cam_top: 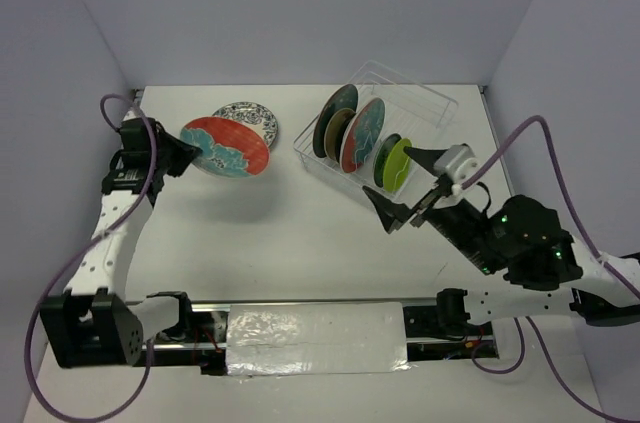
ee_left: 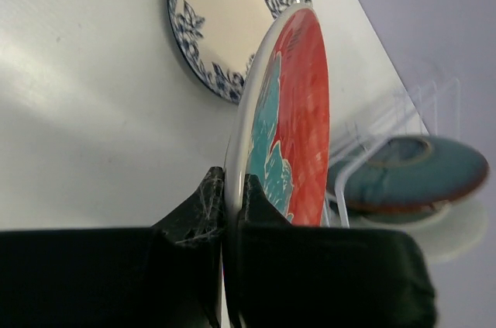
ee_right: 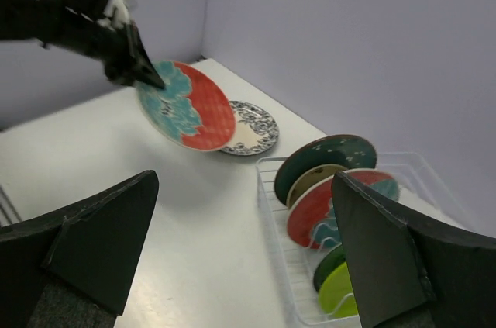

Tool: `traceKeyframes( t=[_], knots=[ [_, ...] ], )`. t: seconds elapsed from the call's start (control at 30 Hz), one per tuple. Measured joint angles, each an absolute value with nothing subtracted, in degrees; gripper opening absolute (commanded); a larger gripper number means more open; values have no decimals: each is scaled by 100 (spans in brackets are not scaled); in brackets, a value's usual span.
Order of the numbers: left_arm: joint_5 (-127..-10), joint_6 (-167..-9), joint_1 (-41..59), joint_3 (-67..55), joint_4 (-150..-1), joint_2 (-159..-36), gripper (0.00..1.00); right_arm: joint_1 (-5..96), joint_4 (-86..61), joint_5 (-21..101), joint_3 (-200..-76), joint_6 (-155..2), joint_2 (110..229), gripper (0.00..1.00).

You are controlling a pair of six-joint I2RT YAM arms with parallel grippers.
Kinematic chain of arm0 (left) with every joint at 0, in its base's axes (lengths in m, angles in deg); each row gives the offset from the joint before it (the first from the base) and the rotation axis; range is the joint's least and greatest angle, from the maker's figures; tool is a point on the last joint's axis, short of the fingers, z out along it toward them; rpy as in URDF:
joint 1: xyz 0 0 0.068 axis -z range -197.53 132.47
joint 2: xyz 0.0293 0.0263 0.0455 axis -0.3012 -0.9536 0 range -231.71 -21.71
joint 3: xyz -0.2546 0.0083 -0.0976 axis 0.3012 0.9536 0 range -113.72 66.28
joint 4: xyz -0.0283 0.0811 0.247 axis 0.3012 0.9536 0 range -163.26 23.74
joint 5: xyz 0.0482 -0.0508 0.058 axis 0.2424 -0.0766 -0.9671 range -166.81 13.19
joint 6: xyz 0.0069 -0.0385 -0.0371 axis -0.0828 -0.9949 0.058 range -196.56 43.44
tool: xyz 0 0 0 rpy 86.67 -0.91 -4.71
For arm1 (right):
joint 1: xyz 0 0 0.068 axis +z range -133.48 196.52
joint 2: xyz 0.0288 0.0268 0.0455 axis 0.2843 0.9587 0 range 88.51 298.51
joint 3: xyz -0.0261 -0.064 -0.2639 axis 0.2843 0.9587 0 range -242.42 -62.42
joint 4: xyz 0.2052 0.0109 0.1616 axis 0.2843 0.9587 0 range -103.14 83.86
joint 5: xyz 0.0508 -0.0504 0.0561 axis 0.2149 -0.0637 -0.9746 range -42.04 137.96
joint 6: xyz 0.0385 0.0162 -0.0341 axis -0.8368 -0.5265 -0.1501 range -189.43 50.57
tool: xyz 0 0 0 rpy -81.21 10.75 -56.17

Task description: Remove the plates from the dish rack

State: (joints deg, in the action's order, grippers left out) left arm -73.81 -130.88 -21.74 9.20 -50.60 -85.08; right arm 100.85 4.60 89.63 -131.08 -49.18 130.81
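Next, my left gripper sets the red-and-teal plate down on top of the blue-and-white floral plate (cam_top: 241,130) (ee_left: 237,16). The red-and-teal plate is now held over that plate's near edge.
My left gripper (cam_top: 183,155) is shut on the rim of a red-and-teal plate (cam_top: 226,146), holding it above the table over the near edge of a blue-and-white floral plate (cam_top: 252,121) that lies flat. The wrist view shows the fingers (ee_left: 203,212) pinching that rim (ee_left: 291,119). The clear dish rack (cam_top: 377,133) at the back right holds several upright plates: a dark teal one (cam_top: 336,115), a red-and-teal one (cam_top: 364,133) and a lime green one (cam_top: 397,164). My right gripper (cam_top: 404,188) is open and empty just in front of the rack; the rack also shows in the right wrist view (ee_right: 283,254).
Purple walls close in the white table on three sides. A rail with a foil-covered strip (cam_top: 315,338) runs along the near edge between the arm bases. A purple cable (cam_top: 530,133) loops over the right arm.
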Motion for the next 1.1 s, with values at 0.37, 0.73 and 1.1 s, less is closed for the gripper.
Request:
traceKeyframes(
  t=[0.37,0.73,1.1],
  knots=[
    [-7492,-13366,-2224,1123,-7832,-11308,0,10089,1406,9052,-12726,-6343,12876,100],
    [-7339,-13512,-2327,721,-8949,-12394,13,10089,1564,8952,-12647,-6535,12994,100],
    [-7145,-13694,-2381,267,-9202,-12849,87,10089,1732,9004,-12676,-6852,13204,100]
  ],
)
